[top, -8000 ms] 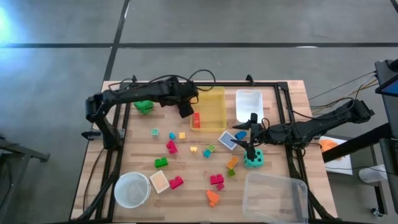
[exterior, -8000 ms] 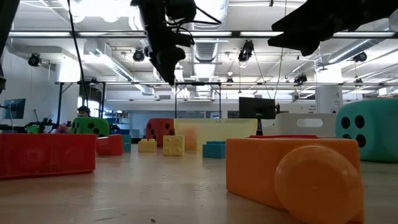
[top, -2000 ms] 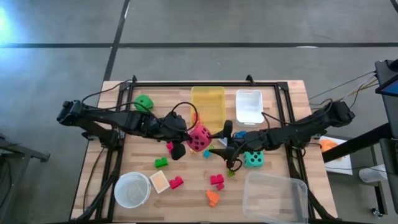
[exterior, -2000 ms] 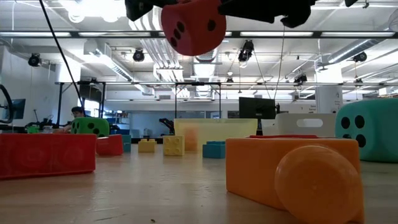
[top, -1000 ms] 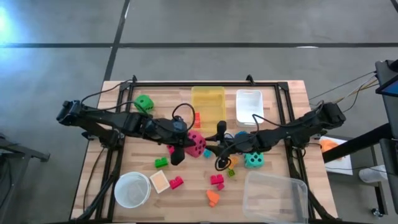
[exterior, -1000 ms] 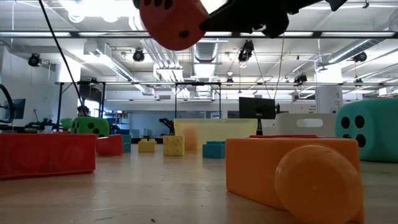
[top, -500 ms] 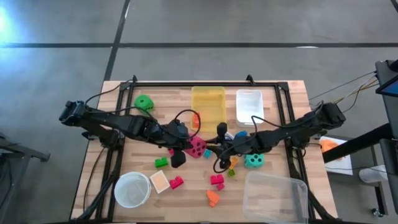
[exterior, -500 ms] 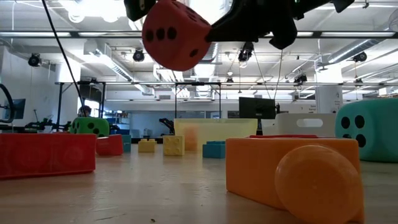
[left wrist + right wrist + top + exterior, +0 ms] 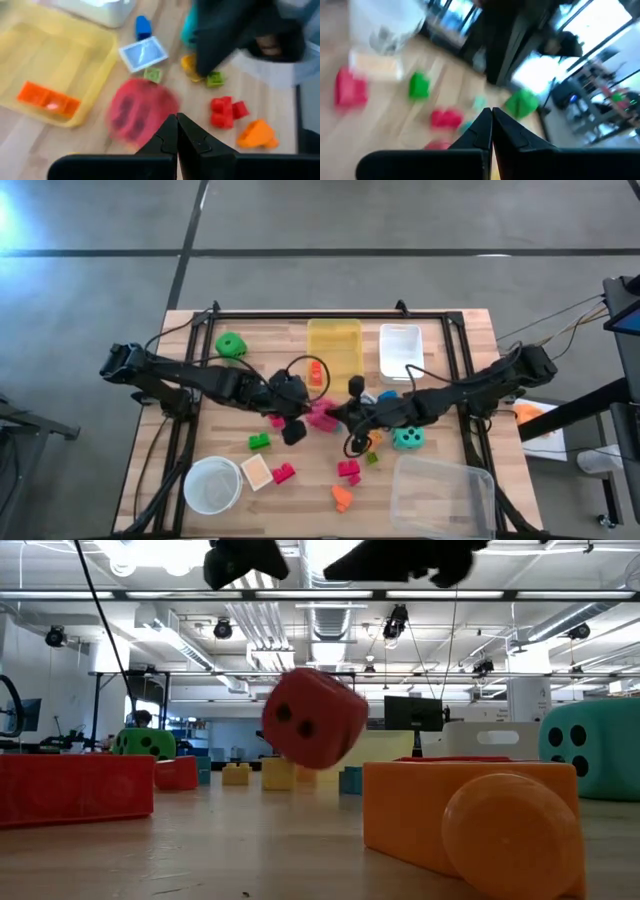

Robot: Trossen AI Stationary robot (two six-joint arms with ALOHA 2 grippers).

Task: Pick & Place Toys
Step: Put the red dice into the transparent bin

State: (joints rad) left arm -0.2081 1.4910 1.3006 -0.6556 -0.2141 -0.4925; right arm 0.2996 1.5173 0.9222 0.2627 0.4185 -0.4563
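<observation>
The pink-red die falls loose below both shut grippers, so my right gripper should open wide, move down over the die and grab its opposite sides (image 9: pixel 321 416).
The pink-red die (image 9: pixel 313 730) is in the air just above the table's middle, tilted, with nothing touching it; it also shows blurred in the left wrist view as the die (image 9: pixel 142 112) and from above as the die (image 9: pixel 322 417). My left gripper (image 9: pixel 176 117) is shut and hangs over it from the left, also seen as the left gripper (image 9: pixel 296 418). My right gripper (image 9: pixel 491 111) is shut and empty, just right of the die, also seen as the right gripper (image 9: pixel 347 412). Small blocks (image 9: pixel 349 469) lie scattered on the table.
At the far edge stand a yellow bin (image 9: pixel 336 345), holding an orange block (image 9: pixel 316 372), and a white bin (image 9: pixel 400 350). A clear bin (image 9: pixel 445 495) and a white bowl (image 9: pixel 212 485) stand near the front. A green die (image 9: pixel 231 345) rests far left, a teal die (image 9: pixel 406 438) right.
The pink-red die, which was high up at the two grippers, has dropped clear of them toward the table, turning as it falls. My left gripper has sunk a little and tipped further downward.
</observation>
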